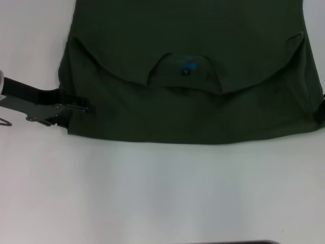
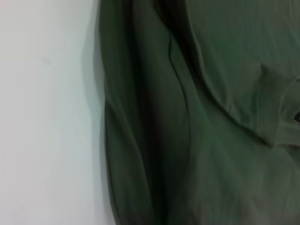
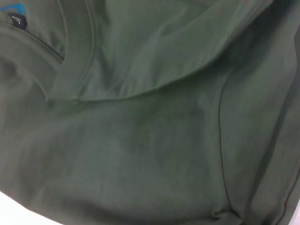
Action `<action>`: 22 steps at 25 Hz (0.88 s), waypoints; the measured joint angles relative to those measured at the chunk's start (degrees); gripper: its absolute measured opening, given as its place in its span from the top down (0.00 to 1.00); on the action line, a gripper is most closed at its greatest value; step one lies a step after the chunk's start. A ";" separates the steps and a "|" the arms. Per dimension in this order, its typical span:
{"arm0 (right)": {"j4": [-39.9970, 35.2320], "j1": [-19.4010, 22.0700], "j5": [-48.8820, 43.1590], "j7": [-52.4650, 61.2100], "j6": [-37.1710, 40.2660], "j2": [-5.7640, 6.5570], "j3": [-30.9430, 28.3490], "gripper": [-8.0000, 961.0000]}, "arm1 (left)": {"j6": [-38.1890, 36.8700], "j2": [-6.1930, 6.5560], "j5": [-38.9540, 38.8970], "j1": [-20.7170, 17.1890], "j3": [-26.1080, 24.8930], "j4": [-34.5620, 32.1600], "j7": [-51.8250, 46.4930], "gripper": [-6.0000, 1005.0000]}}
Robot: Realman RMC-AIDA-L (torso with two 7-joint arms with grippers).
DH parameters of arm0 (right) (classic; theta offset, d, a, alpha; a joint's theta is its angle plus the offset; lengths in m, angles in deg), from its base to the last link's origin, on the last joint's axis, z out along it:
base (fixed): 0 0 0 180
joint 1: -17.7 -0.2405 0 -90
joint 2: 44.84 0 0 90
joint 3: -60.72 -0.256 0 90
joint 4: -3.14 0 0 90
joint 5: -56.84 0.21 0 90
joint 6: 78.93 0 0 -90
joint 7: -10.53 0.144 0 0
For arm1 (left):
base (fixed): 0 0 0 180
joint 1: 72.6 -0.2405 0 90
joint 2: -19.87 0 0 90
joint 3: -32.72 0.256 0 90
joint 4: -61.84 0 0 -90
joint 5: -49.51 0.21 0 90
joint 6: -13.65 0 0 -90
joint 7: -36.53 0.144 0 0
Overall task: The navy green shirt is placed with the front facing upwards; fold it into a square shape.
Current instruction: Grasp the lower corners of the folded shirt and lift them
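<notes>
The shirt is too far away, with a wide space in front of its near edge, so my left gripper should grab its near corner (image 1: 74, 129) and pull the shirt closer.
The navy green shirt (image 1: 188, 109) lies spread over the white table, its near edge a straight fold line. A curved flap edge crosses it. The round collar opening shows a small teal-and-black label (image 1: 186, 67), which also appears in the right wrist view as the label (image 3: 18, 18). My left gripper (image 1: 84, 108) sits at the shirt's left edge, low on the table. Only a dark sliver of my right gripper (image 1: 322, 109) shows at the shirt's right edge. Creased green cloth (image 2: 187, 140) fills most of the right wrist view, while the left third of the left wrist view is white table, and neither shows fingers.
White table (image 1: 162, 193) stretches in front of the shirt and along its left side (image 2: 47, 117). The left arm's black link (image 1: 25, 91) reaches in from the left border. A dark strip (image 1: 244, 242) shows at the bottom edge of the head view.
</notes>
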 joint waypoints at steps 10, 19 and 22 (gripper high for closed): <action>0.00 -0.07 0.00 0.03 -0.05 0.00 -0.01 0.96 | 1.28 -0.35 0.00 0.95 0.13 -2.79 0.41 0.06; 0.00 -0.10 0.14 -0.08 -0.05 0.00 -0.67 0.96 | 0.87 -1.23 -0.02 1.43 0.37 -2.89 0.19 0.06; 0.00 -0.15 0.49 -0.21 -0.05 0.02 -0.79 0.96 | 0.99 -1.29 0.17 1.69 0.58 -2.84 -0.14 0.07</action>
